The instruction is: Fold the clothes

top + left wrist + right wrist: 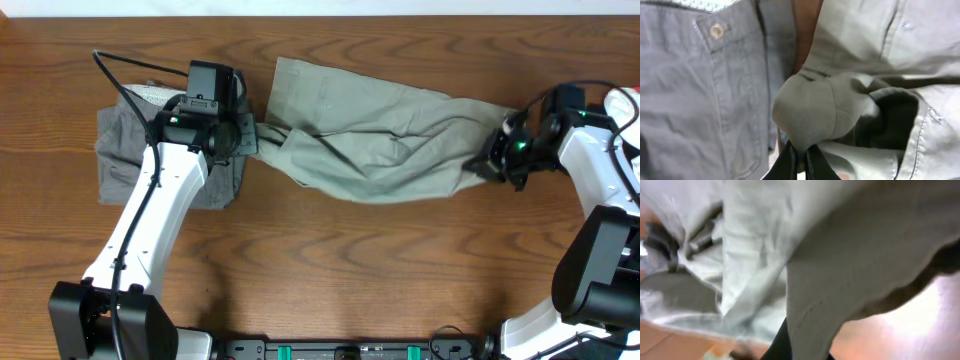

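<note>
The light khaki-grey shorts droop in creases between the robot's grippers, so the right gripper will regrip the end of the shorts it holds [468, 172], raise it and pull the shorts tight.
Light khaki-grey shorts [370, 135] are stretched across the table between my two grippers. My left gripper [250, 135] is shut on a bunched fold at their left end; the pinched fold [805, 112] shows in the left wrist view above the fingers [801, 160]. My right gripper [492, 160] is shut on their right end; that cloth [840, 280] fills the blurred right wrist view and covers the fingers [795, 347]. Darker grey shorts [125, 150] lie folded at the left under my left arm; their button and waistband [716, 31] show in the left wrist view.
The wooden table [350, 270] stretches toward the front edge. Something white with red [625, 105] lies at the far right edge behind my right arm. Both arm bases stand at the front corners.
</note>
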Controlling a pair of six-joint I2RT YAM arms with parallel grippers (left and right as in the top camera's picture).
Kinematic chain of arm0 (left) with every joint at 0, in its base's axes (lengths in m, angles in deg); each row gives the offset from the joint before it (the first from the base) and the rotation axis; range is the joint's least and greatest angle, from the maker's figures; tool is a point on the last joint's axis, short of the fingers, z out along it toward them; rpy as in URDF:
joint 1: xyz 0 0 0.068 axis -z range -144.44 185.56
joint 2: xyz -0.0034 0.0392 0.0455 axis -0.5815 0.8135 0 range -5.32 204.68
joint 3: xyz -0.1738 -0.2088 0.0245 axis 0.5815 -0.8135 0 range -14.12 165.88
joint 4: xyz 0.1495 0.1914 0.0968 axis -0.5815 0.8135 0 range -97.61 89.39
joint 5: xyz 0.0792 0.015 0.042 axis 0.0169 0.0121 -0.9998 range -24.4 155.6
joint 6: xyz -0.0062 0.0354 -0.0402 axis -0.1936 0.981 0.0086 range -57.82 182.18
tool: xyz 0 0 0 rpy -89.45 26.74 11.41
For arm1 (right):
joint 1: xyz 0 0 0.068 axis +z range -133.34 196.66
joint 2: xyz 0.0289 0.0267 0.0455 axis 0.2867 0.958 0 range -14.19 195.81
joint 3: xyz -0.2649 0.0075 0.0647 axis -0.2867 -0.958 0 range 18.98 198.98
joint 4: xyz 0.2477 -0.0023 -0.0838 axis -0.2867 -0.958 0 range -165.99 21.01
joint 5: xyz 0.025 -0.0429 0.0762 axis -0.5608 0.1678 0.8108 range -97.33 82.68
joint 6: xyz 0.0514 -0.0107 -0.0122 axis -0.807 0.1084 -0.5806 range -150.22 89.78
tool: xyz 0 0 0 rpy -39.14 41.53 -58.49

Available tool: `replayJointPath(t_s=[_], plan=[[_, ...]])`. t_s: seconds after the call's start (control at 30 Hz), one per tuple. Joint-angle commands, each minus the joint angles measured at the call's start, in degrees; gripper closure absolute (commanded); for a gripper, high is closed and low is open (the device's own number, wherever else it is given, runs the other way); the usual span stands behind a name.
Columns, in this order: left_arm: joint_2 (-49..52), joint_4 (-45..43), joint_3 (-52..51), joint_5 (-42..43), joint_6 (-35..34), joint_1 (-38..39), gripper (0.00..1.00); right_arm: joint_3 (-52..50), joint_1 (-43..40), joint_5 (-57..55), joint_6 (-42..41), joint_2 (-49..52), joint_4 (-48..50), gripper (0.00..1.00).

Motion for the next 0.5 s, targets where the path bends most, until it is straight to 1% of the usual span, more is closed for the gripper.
replayJointPath(t_s=[0.0,0.07,0.17,0.2,0.23,0.27,0.33,0.37,0.4,0.43,0.47], plan=[[0.07,1.18,0.48,-2.73,1.42,-0.24,0.94,0.33,0.31,2.91,3.48,-0.83,-4.13,0.99],[0.07,1.92,0.48,-2.82,1.57,-0.24,0.94,0.33,0.33,-2.8,5.88,-0.83,-7.45,0.99],[0.07,2.36,0.48,-2.8,1.57,-0.24,0.94,0.33,0.31,-19.63,5.18,-0.83,-9.51,0.97],[0.07,2.54,0.48,-2.82,1.57,-0.24,0.94,0.33,0.31,-24.22,4.31,-0.83,-9.51,0.94],[0.07,2.62,0.48,-2.82,1.57,-0.24,0.94,0.33,0.31,-27.61,3.19,-0.83,-9.51,0.89],[0.07,2.71,0.48,-2.82,1.6,-0.24,0.94,0.33,0.31,-29.55,2.64,-0.83,-9.42,0.81],[0.07,2.78,0.48,-2.82,1.6,-0.24,0.94,0.33,0.26,-31.26,2.71,-0.83,-8.66,0.55],[0.07,2.78,0.48,-2.82,1.6,-0.24,0.94,0.33,0.24,-31.76,2.73,-0.83,-8.13,0.5],[0.07,2.78,0.48,-2.82,1.6,-0.24,0.94,0.33,0.17,-32.13,3.23,-0.83,-7.3,0.42],[0.07,2.78,0.48,-2.82,1.6,-0.24,0.94,0.33,0.07,-32.54,3.85,-0.83,-6.34,0.37],[0.07,2.82,0.48,-2.82,1.57,-0.24,0.94,0.33,-0.11,-33.0,4.04,-0.83,-5.16,0.35]])
